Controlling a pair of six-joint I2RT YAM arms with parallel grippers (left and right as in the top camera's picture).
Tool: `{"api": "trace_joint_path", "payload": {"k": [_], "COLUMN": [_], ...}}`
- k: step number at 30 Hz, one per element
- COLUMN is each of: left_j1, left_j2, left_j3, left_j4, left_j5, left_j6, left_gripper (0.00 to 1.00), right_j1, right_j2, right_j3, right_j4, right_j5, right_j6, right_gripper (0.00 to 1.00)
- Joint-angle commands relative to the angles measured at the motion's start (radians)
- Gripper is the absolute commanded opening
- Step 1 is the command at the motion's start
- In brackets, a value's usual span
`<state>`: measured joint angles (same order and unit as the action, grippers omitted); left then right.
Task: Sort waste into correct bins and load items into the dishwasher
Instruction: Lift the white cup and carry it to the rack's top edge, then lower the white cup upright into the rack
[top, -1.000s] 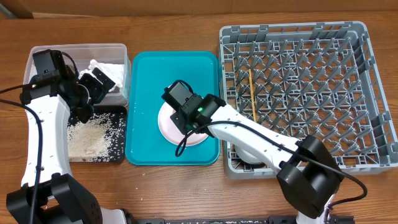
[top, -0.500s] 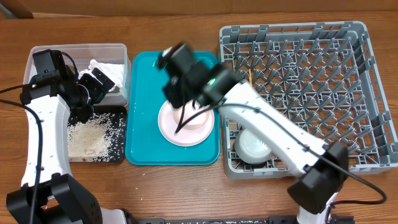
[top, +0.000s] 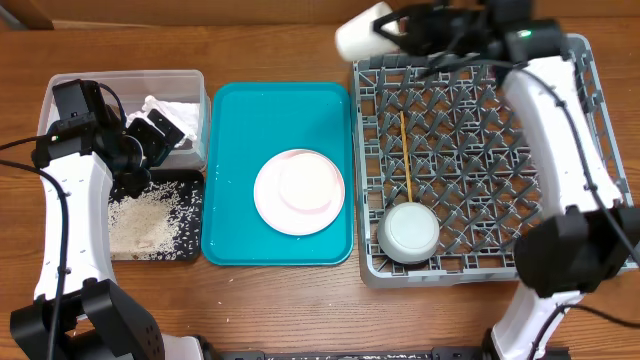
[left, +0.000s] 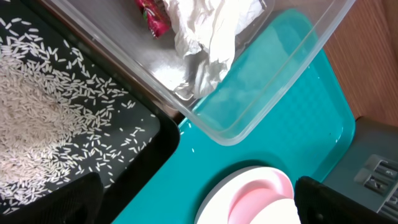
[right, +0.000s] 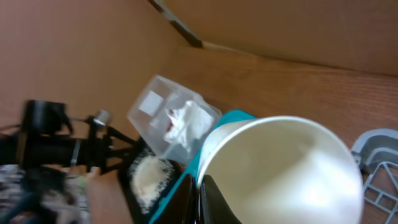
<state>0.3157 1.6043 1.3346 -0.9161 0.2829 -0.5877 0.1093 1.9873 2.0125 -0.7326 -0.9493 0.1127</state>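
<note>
The robot's right gripper needs to release the small cream cup in the grey dish rack's back corner (top: 382, 88) beside the teal tray.
My right gripper (top: 395, 28) is shut on the rim of the small cream cup (top: 362, 30), held tilted on its side in the air by the back left corner of the grey dish rack (top: 612, 200). The cup fills the lower right part of the right wrist view (right: 280, 168). The pink plate (top: 300, 192) lies on the teal tray (top: 230, 120) with a small pale pink dish on it. One white bowl (top: 408, 232) and a chopstick (top: 406, 155) are in the rack. My left gripper (top: 155, 135) is open and empty above the clear tub (top: 60, 95) and black tray (top: 192, 190).
The clear tub (left: 249, 130) holds white napkins (left: 211, 31) and a red wrapper (left: 152, 14). Rice (left: 37, 93) lies in the black tray (left: 149, 137). The pink plate (left: 261, 199) shows at the bottom of the left wrist view. The rack's upright pegs stand across its floor.
My right arm lifted the cream cup off the pink plate and swung it up and right to the rack's back left corner. The left arm has not moved.
</note>
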Motion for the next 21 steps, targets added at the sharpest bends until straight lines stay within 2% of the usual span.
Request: {"api": "trace_joint_path", "payload": {"k": [1, 8, 14, 21], "left_j1": [-0.005, -0.005, -0.005, -0.005], "left_j2": [-0.009, -0.009, -0.009, -0.009], "left_j3": [0.017, 0.017, 0.017, 0.017], "left_j4": [0.001, 0.001, 0.001, 0.001], "left_j5": [-0.009, -0.009, -0.009, -0.009], "left_j6": [0.016, 0.016, 0.016, 0.016], "left_gripper": [1.00, 1.00, 1.00, 1.00], "right_j1": [-0.053, -0.078, -0.077, -0.077], "right_j2": [0.115, 0.300, 0.399, 0.429], "right_j3": [0.016, 0.016, 0.008, 0.007], "right_j4": [0.024, 0.084, 0.085, 0.085], "right_j5": [-0.322, -0.529, -0.537, -0.532], "right_j6": [0.016, 0.015, 0.014, 0.011], "right_gripper": [0.04, 0.04, 0.04, 0.04]}}
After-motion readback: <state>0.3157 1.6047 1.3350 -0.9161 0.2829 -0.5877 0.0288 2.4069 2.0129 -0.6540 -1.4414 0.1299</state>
